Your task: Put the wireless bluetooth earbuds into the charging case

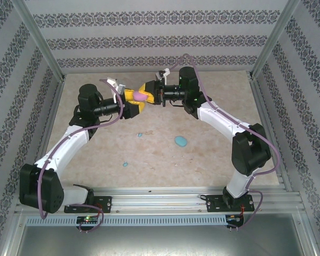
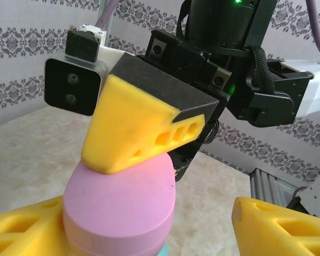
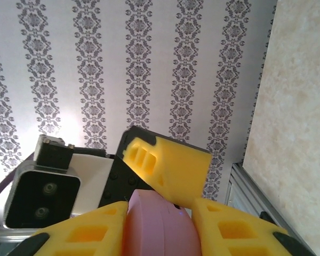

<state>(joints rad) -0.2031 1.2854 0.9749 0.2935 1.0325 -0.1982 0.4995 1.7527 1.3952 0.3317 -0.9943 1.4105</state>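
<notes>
Next, I release the pink case from my right gripper on the bare table point(image 1: 153, 116) just behind the farther light blue earbud.
A pink oval charging case point(image 1: 141, 97) is held up in the air at the back middle of the table. My right gripper point(image 3: 160, 220) is shut on the pink case point(image 3: 159, 226), one yellow finger on each side. My left gripper point(image 2: 149, 226) stands open. The pink case point(image 2: 120, 205) leans on its left finger point(image 2: 21, 226), and its right finger point(image 2: 280, 224) is well apart. Two tiny light blue earbuds point(image 1: 140, 134) point(image 1: 125, 164) lie on the table. The pink-purple earbuds are hidden. A sliver of teal shows under the pink case in the left wrist view.
A light blue oval case point(image 1: 181, 141) lies closed on the table in front of the grippers, right of centre. Patterned walls and metal posts enclose the table. An aluminium rail point(image 1: 165, 194) runs along the near edge.
</notes>
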